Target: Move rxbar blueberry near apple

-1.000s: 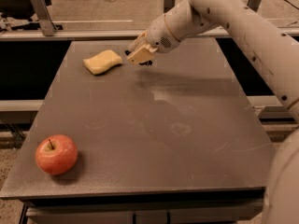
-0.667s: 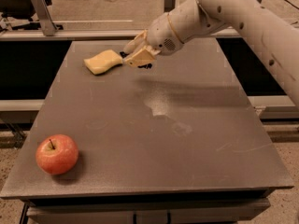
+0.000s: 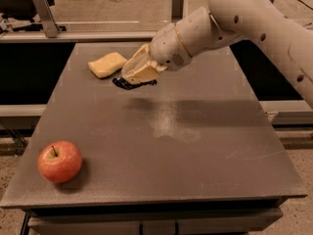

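The rxbar blueberry will leave my gripper on the grey table (image 3: 93,127), where I need to let go of it just behind the apple, toward the sponge.
The apple (image 3: 59,161), red-orange with a short dark stem, sits at the table's front left corner. My gripper (image 3: 136,78) hangs over the back middle of the table, just right of the sponge. Its cream fingers (image 3: 142,68) are shut on the rxbar blueberry (image 3: 132,84). Only the bar's dark navy edge shows below the fingers. The bar is held a little above the table, with its shadow below it. It is far from the apple, up and to the right of it.
A pale yellow sponge (image 3: 106,64) lies at the back left of the grey table (image 3: 195,170), close to the gripper. My white arm reaches in from the upper right. Metal rails run behind and beside the table.
The gripper has moved toward the front and slightly left, carrying the dark bar. The apple and the sponge have not moved.
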Controlling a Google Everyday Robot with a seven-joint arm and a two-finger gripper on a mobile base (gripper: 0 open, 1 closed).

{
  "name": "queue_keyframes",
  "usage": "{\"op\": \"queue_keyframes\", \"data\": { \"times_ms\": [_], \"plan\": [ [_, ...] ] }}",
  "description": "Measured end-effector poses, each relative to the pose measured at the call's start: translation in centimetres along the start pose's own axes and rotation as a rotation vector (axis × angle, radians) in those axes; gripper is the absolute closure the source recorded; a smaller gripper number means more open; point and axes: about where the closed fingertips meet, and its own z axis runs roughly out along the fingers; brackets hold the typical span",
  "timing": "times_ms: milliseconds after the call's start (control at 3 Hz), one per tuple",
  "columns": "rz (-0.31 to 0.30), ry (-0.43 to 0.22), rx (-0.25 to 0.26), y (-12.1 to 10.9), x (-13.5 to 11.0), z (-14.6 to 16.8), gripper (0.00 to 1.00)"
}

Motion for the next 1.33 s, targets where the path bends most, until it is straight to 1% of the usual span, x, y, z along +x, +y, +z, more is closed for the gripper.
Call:
{"op": "queue_keyframes", "data": {
  "times_ms": [333, 667, 1000, 1333],
  "plan": [
    [-0.075, -0.07, -0.026, 1.8, -1.6, 1.3, 1.0],
    [-0.218, -0.187, -0.1, 7.8, -5.5, 4.0, 1.0],
    [-0.362, -0.225, -0.192, 14.6, -8.0, 7.4, 1.0],
    [-0.363, -0.225, -0.192, 14.5, -8.0, 7.4, 1.0]
  ]
}}
